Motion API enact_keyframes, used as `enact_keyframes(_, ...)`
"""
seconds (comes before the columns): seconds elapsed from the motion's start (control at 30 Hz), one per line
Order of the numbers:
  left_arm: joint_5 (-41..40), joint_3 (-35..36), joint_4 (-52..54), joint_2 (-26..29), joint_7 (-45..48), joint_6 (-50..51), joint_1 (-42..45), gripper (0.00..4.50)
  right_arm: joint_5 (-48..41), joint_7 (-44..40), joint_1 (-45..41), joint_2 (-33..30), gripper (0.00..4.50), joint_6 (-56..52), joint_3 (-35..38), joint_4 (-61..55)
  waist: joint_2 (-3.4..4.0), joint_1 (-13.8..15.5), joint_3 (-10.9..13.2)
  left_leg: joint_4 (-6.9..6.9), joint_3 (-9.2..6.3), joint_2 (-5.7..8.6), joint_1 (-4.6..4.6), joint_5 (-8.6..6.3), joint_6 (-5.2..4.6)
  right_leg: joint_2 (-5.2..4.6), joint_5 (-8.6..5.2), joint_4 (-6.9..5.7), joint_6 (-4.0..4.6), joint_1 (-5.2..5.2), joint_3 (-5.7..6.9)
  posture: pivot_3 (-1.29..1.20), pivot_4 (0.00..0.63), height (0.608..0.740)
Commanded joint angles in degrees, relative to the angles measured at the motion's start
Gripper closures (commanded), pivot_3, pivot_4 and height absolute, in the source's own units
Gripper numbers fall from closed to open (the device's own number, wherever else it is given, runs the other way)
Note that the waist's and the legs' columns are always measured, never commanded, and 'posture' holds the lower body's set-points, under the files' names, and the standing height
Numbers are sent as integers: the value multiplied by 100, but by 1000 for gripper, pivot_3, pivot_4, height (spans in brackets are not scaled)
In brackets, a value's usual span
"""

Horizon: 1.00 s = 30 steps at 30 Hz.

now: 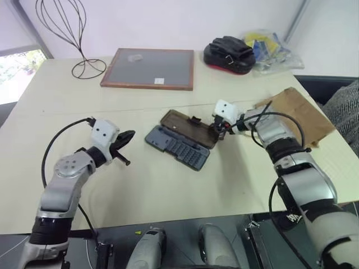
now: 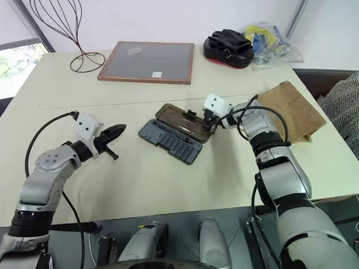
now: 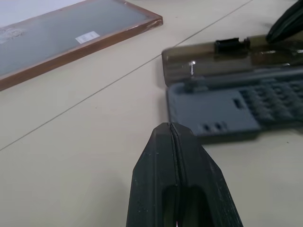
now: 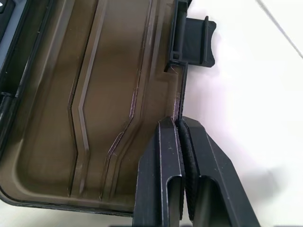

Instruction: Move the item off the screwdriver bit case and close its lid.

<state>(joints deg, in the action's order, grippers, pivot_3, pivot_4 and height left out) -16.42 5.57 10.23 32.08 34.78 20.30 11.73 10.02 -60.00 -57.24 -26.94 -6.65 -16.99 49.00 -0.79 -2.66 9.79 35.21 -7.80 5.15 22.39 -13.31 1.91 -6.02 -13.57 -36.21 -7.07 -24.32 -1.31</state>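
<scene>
The case lies crooked with its tray free, so my right gripper needs to straighten it, then open and retake the lid's rim (image 4: 179, 97) while my left gripper steadies the tray.
The screwdriver bit case (image 1: 178, 147) lies open at the table's middle, its grey tray showing rows of bits. Its smoky-brown lid (image 1: 188, 128) lies flat behind the tray, with the black clasp (image 4: 194, 41) on its far rim. My right gripper (image 1: 217, 130) sits at the lid's right end, and its fingers (image 4: 163, 156) are shut on the lid's thin rim. The item, a brown paper bag (image 1: 294, 115), lies on the table to the right, clear of the case. My left gripper (image 1: 129, 135) hovers shut and empty to the left of the case, pointing at it.
A wood-framed grey board (image 1: 150, 68) lies at the back. A wire stand (image 1: 78, 39) is at the back left. A black-and-red pouch (image 1: 229, 54) and a plastic bag (image 1: 270, 47) sit at the back right. The table's front edge (image 1: 168, 221) is near.
</scene>
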Motion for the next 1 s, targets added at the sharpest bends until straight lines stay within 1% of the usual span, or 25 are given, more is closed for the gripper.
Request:
enact_keyframes(0.03, -12, 216, 75, 101, 18, -161, 138, 4500, -65, -547, 86, -16, 4470, 442, -182, -905, 3, 2, 2, 0, -1, -1, 2, 0, 0, 1, 0, 0, 0, -2, 0, 0, 150, 734)
enact_keyframes(0.13, -15, 221, 27, 122, 42, -180, 183, 4500, -18, -599, 112, -51, 4470, 846, -244, -1368, 6, 10, 5, 0, 0, -2, 4, 0, 0, 2, 0, 0, 0, -5, 0, 0, 150, 734)
enact_keyframes(0.23, -14, 199, -18, 126, 66, -204, 234, 4500, 29, -559, 103, -30, 4470, 1620, -334, -1705, 6, 21, 5, 1, -1, -1, 6, 0, 1, 1, 0, 0, 0, -4, 0, 0, 150, 734)
enact_keyframes(0.43, -1, 166, -72, 118, 102, -225, 300, 4500, 291, -319, -20, 103, 4470, 2362, -516, -1423, 6, 14, 5, 1, -1, -1, 5, 2, 4, 2, 0, 0, 0, -4, 0, 0, 150, 734)
enact_keyframes(0.63, 15, 179, -65, 127, 124, -220, 315, 4500, 374, -240, -113, 289, 4470, 2572, -579, -1136, 6, 11, 6, 0, -2, -2, 5, 3, 6, 3, 1, 0, 1, -5, 0, 0, 150, 734)
enact_keyframes(0.77, 18, 199, -6, 129, 110, -207, 271, 4500, 563, -151, -158, 251, 4470, 2736, -658, -844, 5, 19, 5, 0, -3, -2, 5, 3, 7, 3, 1, 0, 2, -5, 0, 0, 150, 734)
enact_keyframes(1.0, 37, 179, 22, 101, 78, -203, 256, 4500, 774, -46, -195, 157, 4470, 2685, -698, -560, 6, 20, 6, 1, -3, -2, 5, 5, 9, 3, 1, -1, 2, -5, 0, 0, 150, 734)
